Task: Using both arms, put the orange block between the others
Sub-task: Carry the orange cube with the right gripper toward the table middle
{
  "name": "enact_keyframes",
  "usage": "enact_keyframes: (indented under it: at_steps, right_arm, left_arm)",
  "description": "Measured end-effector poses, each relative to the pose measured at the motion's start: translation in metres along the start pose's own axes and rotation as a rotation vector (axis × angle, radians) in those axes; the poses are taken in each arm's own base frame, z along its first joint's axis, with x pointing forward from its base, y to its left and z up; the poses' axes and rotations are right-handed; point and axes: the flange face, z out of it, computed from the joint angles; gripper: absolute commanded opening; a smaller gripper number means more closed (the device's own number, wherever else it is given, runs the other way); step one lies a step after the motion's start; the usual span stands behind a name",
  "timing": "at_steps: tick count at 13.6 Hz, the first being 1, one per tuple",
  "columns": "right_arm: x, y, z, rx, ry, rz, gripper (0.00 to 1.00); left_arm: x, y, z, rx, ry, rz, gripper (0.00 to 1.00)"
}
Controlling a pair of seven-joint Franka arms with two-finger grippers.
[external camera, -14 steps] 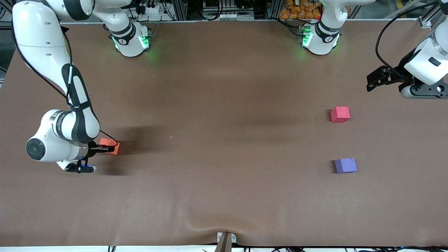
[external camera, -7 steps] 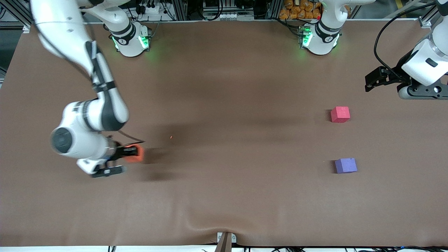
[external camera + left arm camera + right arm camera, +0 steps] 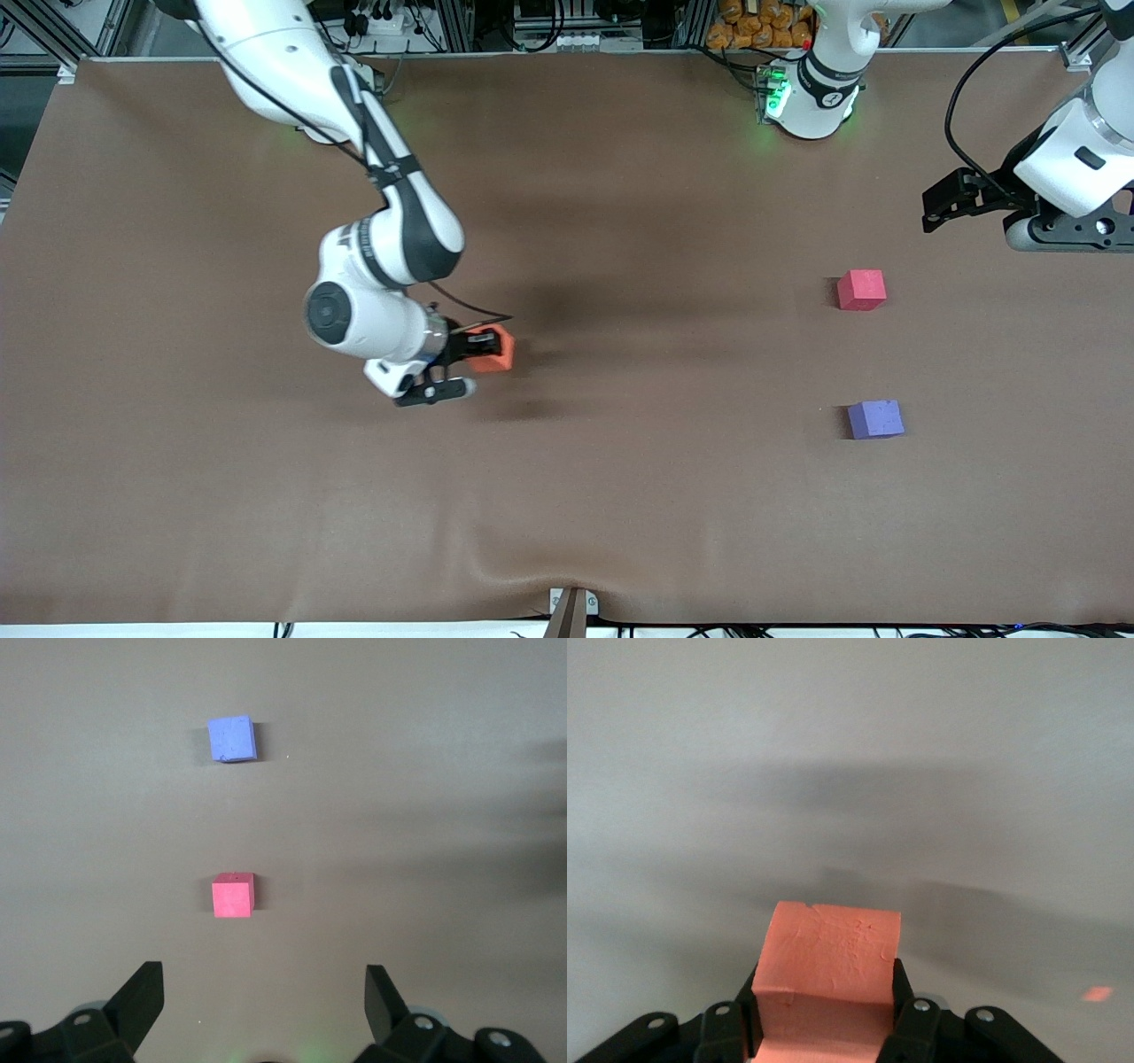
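Note:
The orange block, still just above the brown table, will leave my right gripper when I let go of it on the bare table middle [image 3: 574, 322], well short of the pinkish-red cube.
My right gripper [image 3: 483, 347] is shut on the orange block [image 3: 493, 347], carrying it just above the brown table near its middle; in the right wrist view the orange block [image 3: 828, 979] fills the space between the black fingers [image 3: 905, 1014]. The pinkish-red cube [image 3: 861, 289] and the purple-blue cube [image 3: 875, 419] rest toward the left arm's end, the purple-blue one nearer the front camera, with a gap between them. My left gripper [image 3: 941, 206] waits open over the table's end, close to the pinkish-red cube [image 3: 233, 896], with the purple-blue cube [image 3: 232, 738] past it.
The brown table cover [image 3: 620, 496] has a small ridge at its front edge by a metal clamp [image 3: 571, 607]. Green-lit arm bases [image 3: 811, 93] stand along the back edge. A tiny orange crumb [image 3: 1096, 994] lies on the table.
My right arm has swung from its own end of the table toward the middle, carrying the orange block with it. The left gripper has barely shifted.

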Motion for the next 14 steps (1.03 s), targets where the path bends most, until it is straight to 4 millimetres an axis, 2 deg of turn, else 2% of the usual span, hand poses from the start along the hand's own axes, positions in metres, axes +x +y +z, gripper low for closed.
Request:
enact_keyframes:
  at_steps: [5,7,10,12,14]
  right_arm:
    - [-0.035,-0.066,0.069,-0.015,0.018,0.118,0.55]
    - [-0.042,-0.081,0.081,-0.017,0.012,0.136,0.56]
    - [-0.044,-0.089,0.090,-0.017,0.009,0.143,0.60]
    - [-0.047,-0.090,0.099,-0.024,0.000,0.141,0.73]
    - [-0.049,-0.091,0.107,-0.027,0.012,0.136,0.98]
  left_arm:
    - [0.002,-0.001,-0.001,-0.001,0.014,-0.001,1.00]
    - [0.002,-0.001,-0.001,-0.001,0.014,-0.002,1.00]
    - [0.002,-0.004,-0.002,-0.002,0.016,-0.007,1.00]
    - [0.002,-0.005,-0.002,-0.002,0.016,-0.009,1.00]
    - [0.002,-0.006,-0.002,-0.002,0.016,-0.011,1.00]
